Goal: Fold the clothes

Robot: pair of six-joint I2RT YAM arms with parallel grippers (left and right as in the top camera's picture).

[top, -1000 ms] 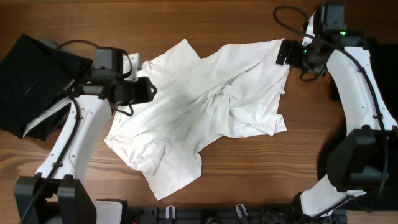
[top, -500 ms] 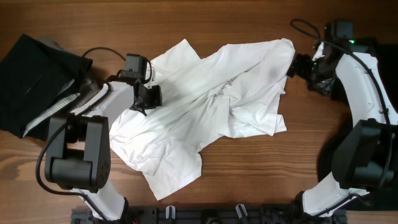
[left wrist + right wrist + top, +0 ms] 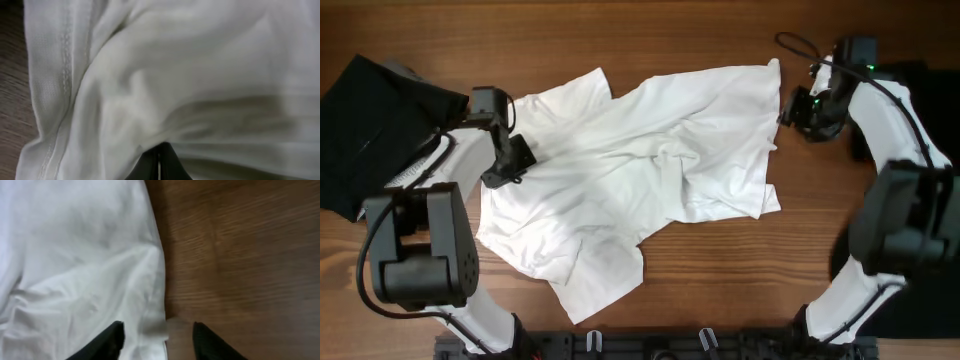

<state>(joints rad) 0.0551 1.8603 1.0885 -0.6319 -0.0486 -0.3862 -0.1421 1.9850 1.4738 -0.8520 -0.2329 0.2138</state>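
Next, my right gripper opens wider and takes the white T-shirt by that corner (image 3: pixel 772 69), the far one, as it is beside the T-shirt's side edge, short of that corner.
The white T-shirt (image 3: pixel 650 170) lies crumpled and partly spread on the wooden table. My left gripper (image 3: pixel 512 162) is at its left edge. In the left wrist view its fingers (image 3: pixel 159 164) are pressed together with folds of the shirt (image 3: pixel 190 75) bunched around the tips. My right gripper (image 3: pixel 792 106) is at the shirt's upper right corner. In the right wrist view its fingers (image 3: pixel 162 337) are apart, with the shirt's hem (image 3: pixel 155 300) lying between them on the wood. A black garment (image 3: pixel 365 130) lies at the far left.
A dark cloth or mat (image 3: pixel 925 90) lies at the right edge behind the right arm. The shirt's lower flap (image 3: pixel 600 280) reaches toward the table's front edge. Bare wood (image 3: pixel 250 255) shows right of the shirt.
My left gripper has moved left and down, dragging the shirt's left side outward, so the shirt lies wider. My right gripper stayed near the upper right corner, and the corner now lies flat.
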